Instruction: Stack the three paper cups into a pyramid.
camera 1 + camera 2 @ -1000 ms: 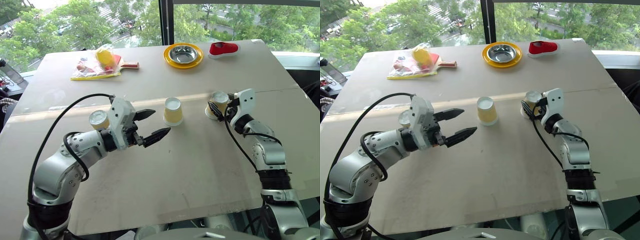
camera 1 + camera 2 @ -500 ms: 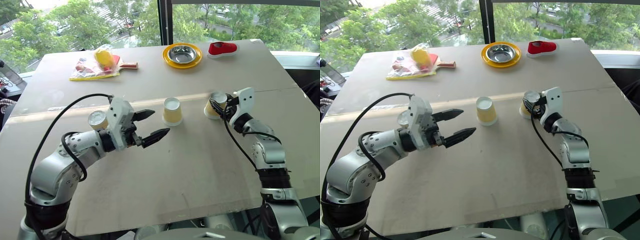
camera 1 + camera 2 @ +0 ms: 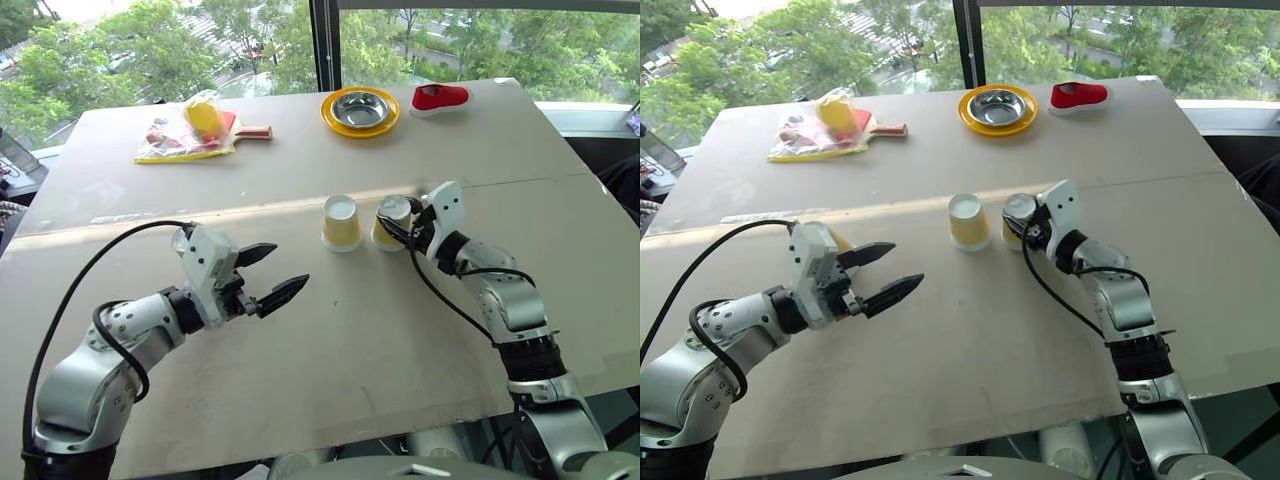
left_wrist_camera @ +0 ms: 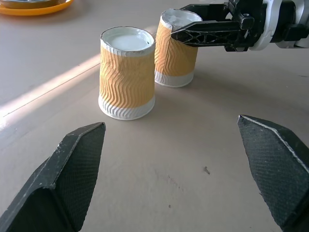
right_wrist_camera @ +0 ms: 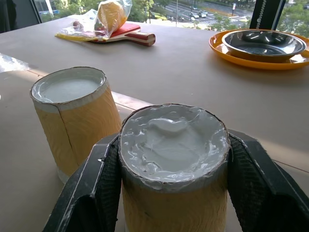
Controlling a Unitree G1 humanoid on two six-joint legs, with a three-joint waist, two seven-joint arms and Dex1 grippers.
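Note:
I need to close my left gripper on the upper sides of the third cup (image 3: 182, 238), which is now mostly hidden behind this hand, to top the pair.
Two paper cups stand upside down side by side at the table's middle. The left cup (image 3: 341, 222) stands free. My right gripper (image 3: 392, 226) is shut on the right cup (image 3: 390, 212), a finger (image 5: 94, 186) on each side of it (image 5: 173, 159). In the left wrist view this held cup (image 4: 175, 53) rests on the table, nearly touching the free cup (image 4: 127, 72). My left gripper (image 3: 284, 268) hovers open and empty to the lower left of the pair. A third cup (image 3: 840, 240) is mostly hidden behind my left hand.
At the far edge of the table (image 3: 400, 340) sit a yellow plate (image 3: 333, 111) holding a steel bowl (image 3: 360, 108), a red object (image 3: 440, 97), and a plastic bag of items with a red paddle (image 3: 195, 125).
My right gripper closed on its cup and carried it left until it stood next to the middle cup. My left arm drew back toward the lower left, still open.

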